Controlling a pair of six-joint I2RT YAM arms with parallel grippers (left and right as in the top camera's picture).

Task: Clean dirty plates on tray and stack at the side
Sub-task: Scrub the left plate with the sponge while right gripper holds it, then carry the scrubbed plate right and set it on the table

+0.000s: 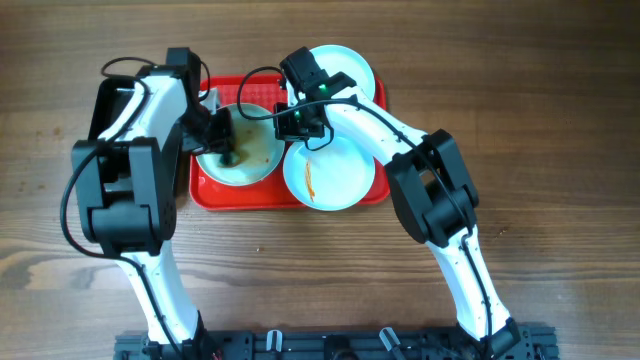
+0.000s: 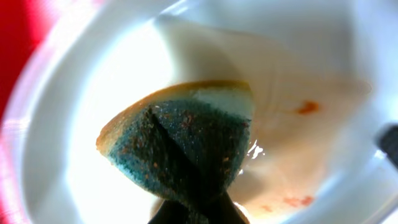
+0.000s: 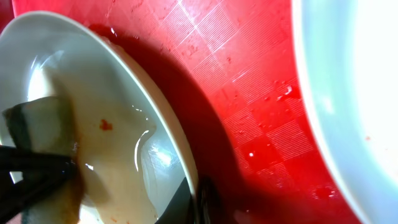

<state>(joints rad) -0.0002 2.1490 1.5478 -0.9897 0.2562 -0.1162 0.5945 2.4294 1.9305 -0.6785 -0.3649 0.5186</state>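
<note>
The robot's right gripper will release the sauce-smeared plate on the wooden table [image 1: 452,119] beside the red tray, past the other plates.
The red tray [image 1: 214,194] holds three white plates. The left plate [image 1: 258,160] is smeared with brownish sauce. My left gripper [image 1: 228,150] is shut on a blue-green and yellow sponge [image 2: 186,143] and presses it onto this plate [image 2: 74,124]. My right gripper [image 1: 285,122] is shut on the plate's right rim [image 3: 180,143], its jaws [image 3: 198,202] pinching the edge. The front right plate [image 1: 335,175] has an orange streak. The back right plate [image 1: 345,65] has a small orange speck and lies partly over the tray's far rim.
The tray sits on a wooden table [image 1: 530,100]. A black frame [image 1: 330,345] runs along the front edge where both arms are mounted. The tray floor [image 3: 249,93] is wet, with small red specks.
</note>
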